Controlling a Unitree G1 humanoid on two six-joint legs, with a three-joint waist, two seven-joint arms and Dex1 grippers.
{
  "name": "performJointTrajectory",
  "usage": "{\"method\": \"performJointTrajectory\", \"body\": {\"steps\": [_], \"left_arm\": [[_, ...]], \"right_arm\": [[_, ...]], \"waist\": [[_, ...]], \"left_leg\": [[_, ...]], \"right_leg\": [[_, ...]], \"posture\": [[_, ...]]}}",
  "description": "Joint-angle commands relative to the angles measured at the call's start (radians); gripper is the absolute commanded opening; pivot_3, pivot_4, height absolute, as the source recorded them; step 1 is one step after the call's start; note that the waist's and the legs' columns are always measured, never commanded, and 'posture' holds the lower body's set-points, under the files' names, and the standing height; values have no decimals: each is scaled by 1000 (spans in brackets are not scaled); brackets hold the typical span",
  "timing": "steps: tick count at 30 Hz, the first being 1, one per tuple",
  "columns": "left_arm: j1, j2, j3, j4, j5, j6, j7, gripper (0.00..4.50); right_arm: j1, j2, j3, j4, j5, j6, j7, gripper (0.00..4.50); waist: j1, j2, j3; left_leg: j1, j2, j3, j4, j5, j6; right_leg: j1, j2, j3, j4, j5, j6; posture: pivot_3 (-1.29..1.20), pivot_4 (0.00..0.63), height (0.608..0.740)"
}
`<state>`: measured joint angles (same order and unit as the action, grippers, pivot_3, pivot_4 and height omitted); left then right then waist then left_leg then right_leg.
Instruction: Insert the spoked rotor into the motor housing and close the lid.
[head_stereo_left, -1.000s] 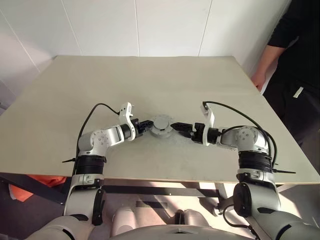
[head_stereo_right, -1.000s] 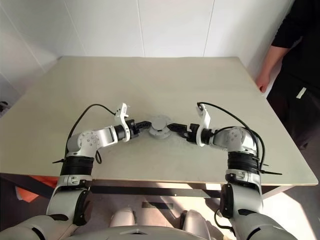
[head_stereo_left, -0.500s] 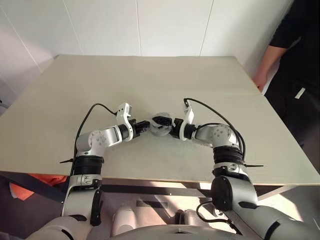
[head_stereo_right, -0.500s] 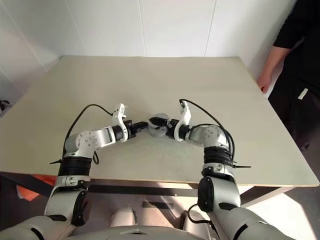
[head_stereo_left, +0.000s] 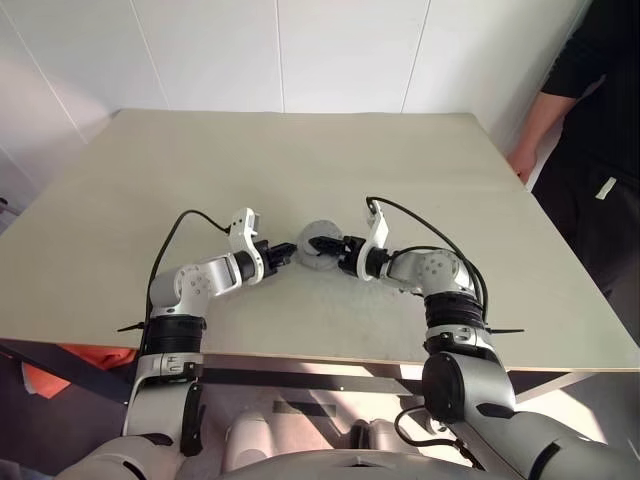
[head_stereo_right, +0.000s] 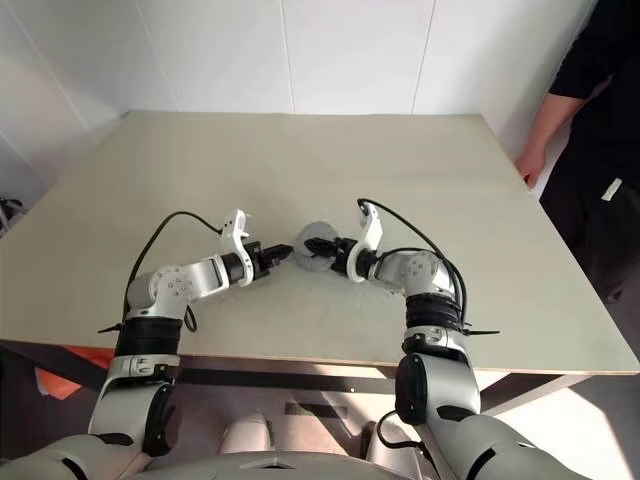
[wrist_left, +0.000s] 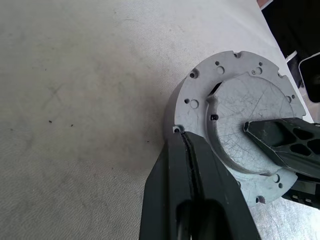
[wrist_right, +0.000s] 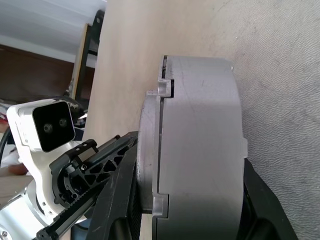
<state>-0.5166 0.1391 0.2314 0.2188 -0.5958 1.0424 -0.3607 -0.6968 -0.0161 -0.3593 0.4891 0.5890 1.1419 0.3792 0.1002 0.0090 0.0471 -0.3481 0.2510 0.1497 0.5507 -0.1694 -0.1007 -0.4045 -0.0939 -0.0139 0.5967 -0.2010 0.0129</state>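
Next, my left gripper backs off, opens and takes the motor housing (wrist_left: 171, 111) from my right gripper, because its shut fingers only press the rim of the lid.
The motor housing (wrist_right: 200, 150) sits at the middle of the table with the grey lid (wrist_left: 240, 120) seated on top, a thin seam between them. The spoked rotor is hidden. My left gripper (head_stereo_left: 290, 250) is shut, and its joined fingertips (wrist_left: 182, 137) touch the lid's rim on the left side. From the right, my right gripper (head_stereo_left: 318, 243) is shut on the motor housing: one finger (wrist_left: 280, 140) lies across the lid's raised centre and the other presses the housing's underside. I cannot tell whether that edge is lifted off the table.
A person in black stands at the table's right edge (head_stereo_left: 590, 120), one hand (head_stereo_left: 518, 160) resting on it. The beige table top (head_stereo_left: 300, 160) stretches far behind and to both sides of the housing.
My right arm has swung in toward the housing and its fingers have gone from wide open to clamped over lid and housing. The left gripper has stayed shut against the rim.
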Motion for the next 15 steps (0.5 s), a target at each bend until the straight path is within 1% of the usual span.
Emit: {"method": "performJointTrajectory", "body": {"steps": [1,4,6,8,11,15], "left_arm": [[2,-13,94,-35,-56,-58,15,0],[11,-21,171,-79,-83,-145,35,0],[21,-26,218,-109,-118,-167,50,0],[25,-32,259,-125,-160,-167,74,0],[40,-41,333,-155,-298,-119,66,599],[60,-47,384,-175,-412,-107,88,1942]], "right_arm": [[-96,3,-54,-62,93,1,7,2047],[-158,21,-103,-74,155,32,-14,2047],[-195,37,-125,-78,189,51,-29,2047],[-214,52,-134,-87,213,68,-46,2047],[-237,86,-132,-113,256,107,-70,2047],[-244,112,-112,-119,277,150,-79,2047]], "waist": [[-2,0,5],[-5,0,8],[-5,0,8],[-5,0,8],[-3,0,8],[-1,-1,8]], "left_leg": [[-1,0,0,0,1,-1],[-8,0,0,1,1,-1],[-16,2,-1,1,1,-1],[-19,4,-1,1,1,-1],[-20,5,-1,1,0,1],[-21,5,-1,2,-1,2]], "right_leg": [[-2,0,0,0,1,-1],[-11,1,1,4,2,-3],[-19,3,1,7,2,-4],[-22,4,-2,8,4,-2],[-22,5,-5,8,3,-3],[-22,4,-6,7,3,-4]], "posture": [[0,0,740],[0,0,740],[0,0,740],[0,0,740],[0,0,740],[0,0,740]]}}
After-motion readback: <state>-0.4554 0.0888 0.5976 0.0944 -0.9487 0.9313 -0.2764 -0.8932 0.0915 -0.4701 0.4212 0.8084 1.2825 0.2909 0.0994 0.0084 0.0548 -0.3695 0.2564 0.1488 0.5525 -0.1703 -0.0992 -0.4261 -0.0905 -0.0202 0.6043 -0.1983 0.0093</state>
